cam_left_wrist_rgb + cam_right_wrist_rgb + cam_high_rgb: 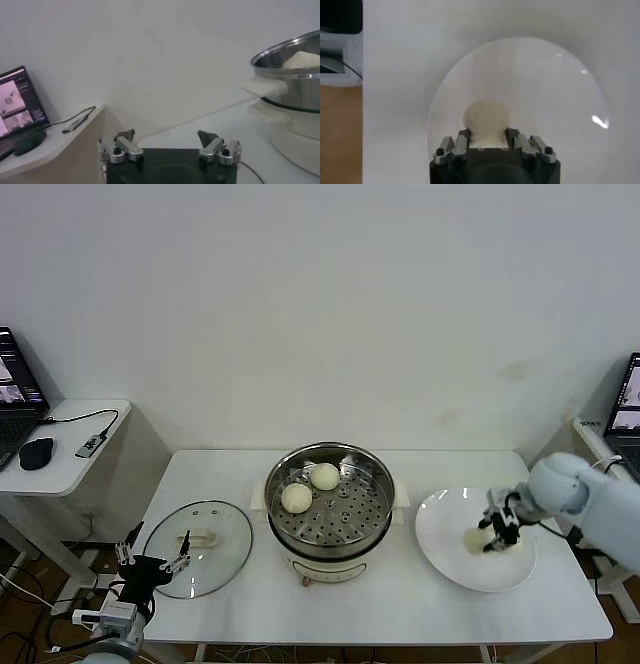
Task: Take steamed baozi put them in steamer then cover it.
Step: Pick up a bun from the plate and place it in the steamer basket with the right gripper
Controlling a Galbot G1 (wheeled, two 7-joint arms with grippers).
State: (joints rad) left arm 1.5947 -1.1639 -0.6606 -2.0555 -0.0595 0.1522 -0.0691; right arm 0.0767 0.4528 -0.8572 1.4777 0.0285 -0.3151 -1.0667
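Next, I let go of the baozi, which is now at the white plate, with my right gripper on the front part of the steamer's perforated tray (324, 520), beside the nearer baozi.
The steamer (372, 522) stands mid-table with two baozi (324, 476) (296, 498) on its perforated tray. It also shows in the left wrist view (295, 80), with a baozi (302, 59) above its rim. A third baozi (476, 540) is at the white plate (450, 559) on the right. My right gripper (488, 536) is down over it, fingers pressed on both of its sides. In the right wrist view the baozi (486, 116) sits between the fingers of the right gripper (486, 132), over the plate (545, 90). The cover (215, 529) lies flat left of the steamer. My left gripper (152, 562) (166, 134) is open and empty at the table's front left.
A side table (70, 469) on the left holds a laptop (10, 389), a mouse (36, 452) and a cable; the laptop shows in the left wrist view (17, 102). Another laptop (628, 409) stands at the far right. The table's front edge runs just below the plate.
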